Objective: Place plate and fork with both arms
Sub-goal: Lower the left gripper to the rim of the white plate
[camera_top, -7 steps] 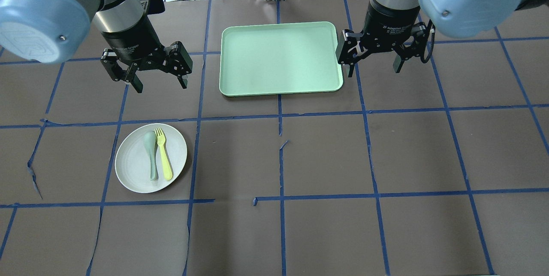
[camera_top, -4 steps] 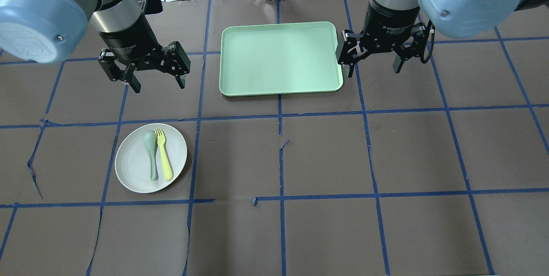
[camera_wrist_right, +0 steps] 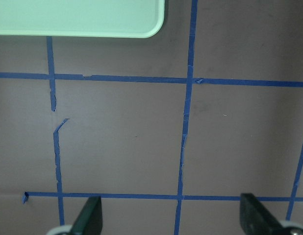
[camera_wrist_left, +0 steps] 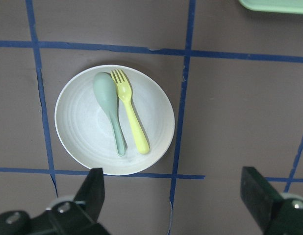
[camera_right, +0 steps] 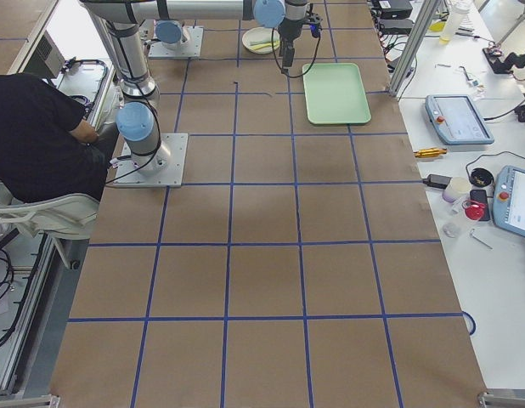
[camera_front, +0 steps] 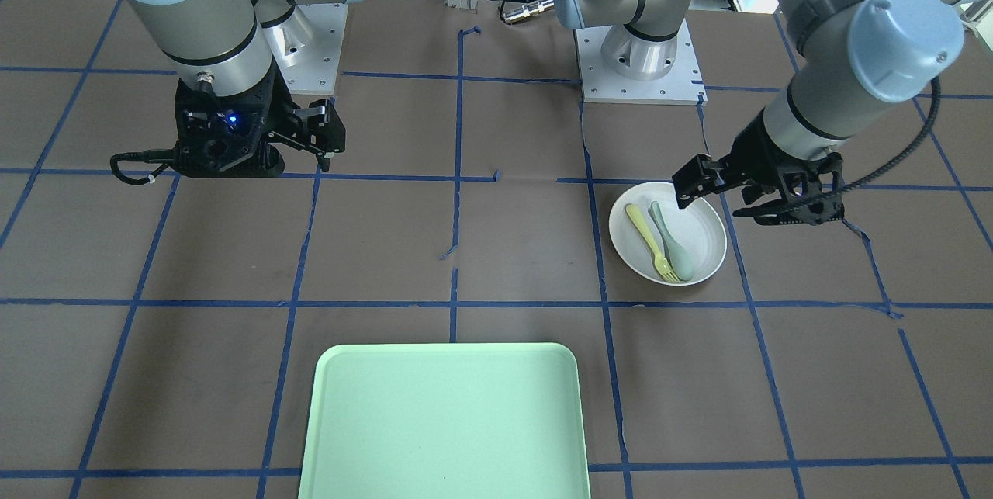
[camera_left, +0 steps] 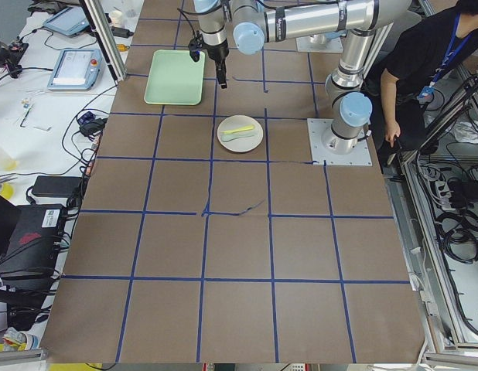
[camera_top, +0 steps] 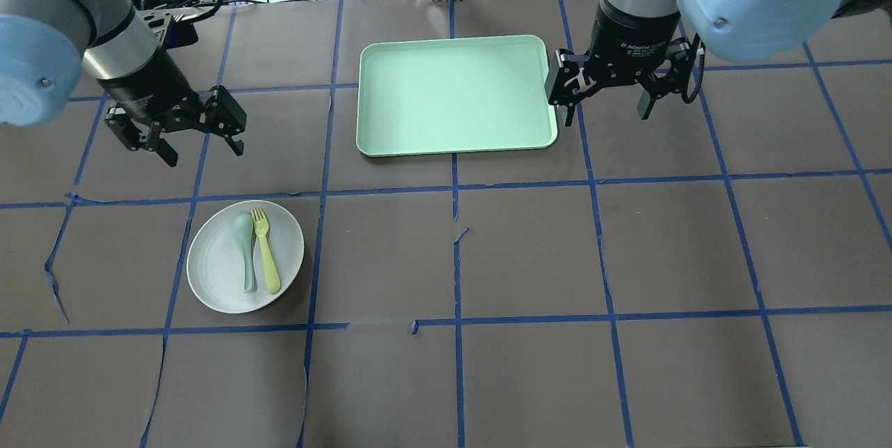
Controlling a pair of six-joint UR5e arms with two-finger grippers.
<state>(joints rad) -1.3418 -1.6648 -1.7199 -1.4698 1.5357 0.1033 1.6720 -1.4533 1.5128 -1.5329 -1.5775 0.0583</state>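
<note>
My left gripper needs to next move to the white plate's rim (camera_front: pixel 722 220) (camera_wrist_left: pixel 58 138) on the grey-green spoon's side, away from the pale-yellow fork, and close there.
The white plate (camera_top: pixel 212 274) lies on the table at the front left. It holds the pale-yellow fork (camera_top: pixel 265 253) and a grey-green spoon (camera_top: pixel 245 253) side by side. In the left wrist view the plate (camera_wrist_left: pixel 80 129), fork (camera_wrist_left: pixel 132 117) and spoon (camera_wrist_left: pixel 110 107) lie below and ahead of my left gripper (camera_wrist_left: pixel 176 196). My left gripper (camera_top: pixel 202 152) is open and empty, above the table behind the plate. My right gripper (camera_top: pixel 606 116) is open and empty, just right of the tray; below it (camera_wrist_right: pixel 173 218) is bare table.
The mint-green tray (camera_top: pixel 453 94) lies empty at the table's back centre; its corner shows in the right wrist view (camera_wrist_right: pixel 92 19). Blue tape lines cross the brown table. Cables and devices lie beyond the far edge. A person sits by the robot's base.
My left arm has moved to the left, away from the tray, with its gripper still open. The right arm, plate, fork and spoon have not moved.
</note>
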